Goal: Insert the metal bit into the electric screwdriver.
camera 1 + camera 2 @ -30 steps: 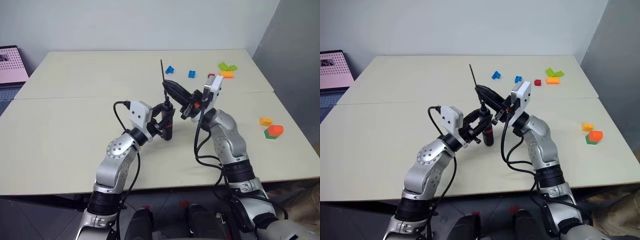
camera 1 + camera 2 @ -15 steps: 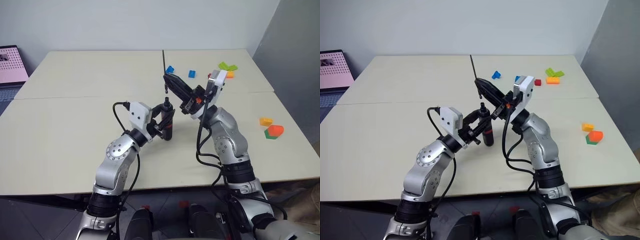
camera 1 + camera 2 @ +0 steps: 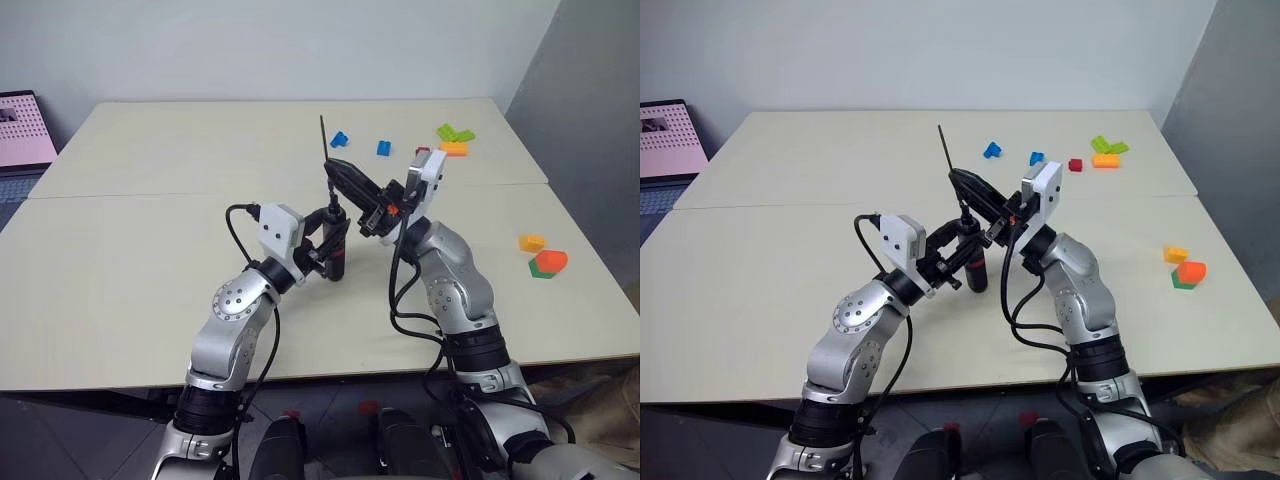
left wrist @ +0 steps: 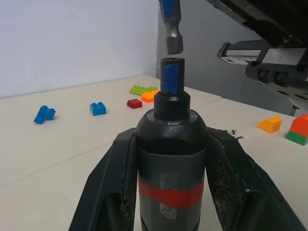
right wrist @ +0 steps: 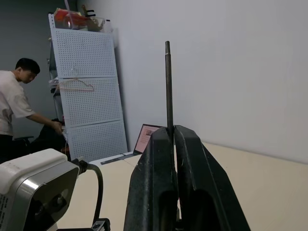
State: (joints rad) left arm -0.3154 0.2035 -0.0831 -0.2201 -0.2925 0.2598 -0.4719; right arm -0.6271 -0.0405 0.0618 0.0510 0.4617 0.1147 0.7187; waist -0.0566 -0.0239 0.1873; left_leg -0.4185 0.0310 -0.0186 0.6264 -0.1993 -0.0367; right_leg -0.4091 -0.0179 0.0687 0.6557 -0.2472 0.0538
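The robot's right gripper will release the metal bit only once it stands in the top socket of the upright electric screwdriver (image 3: 338, 202).
My left gripper (image 3: 335, 240) is shut on the electric screwdriver (image 3: 337, 255), a black tool with a red band (image 4: 171, 195), held upright above the table. My right gripper (image 3: 338, 168) is shut on the metal bit (image 3: 325, 140), a thin grey rod gripped near its lower part, its long end pointing up. The right wrist view shows the rod (image 5: 168, 82) rising from between the closed fingers (image 5: 192, 159). In the left wrist view the bit's lower end (image 4: 171, 33) hangs just above the screwdriver's blue-marked socket (image 4: 172, 74), with a small gap between them.
Toy bricks lie on the far table: blue ones (image 3: 339, 139) (image 3: 384, 148), a red one (image 3: 422, 152), green (image 3: 455, 132) and orange (image 3: 454, 149). Yellow (image 3: 531, 242) and orange-green bricks (image 3: 548, 262) sit at the right. A laptop (image 3: 22, 135) stands far left. A person (image 5: 14, 103) stands by a pegboard.
Half a second ago the right gripper held the bit slightly higher and more upright; it has come back down to roughly where it was a second ago. The left gripper and screwdriver have kept still.
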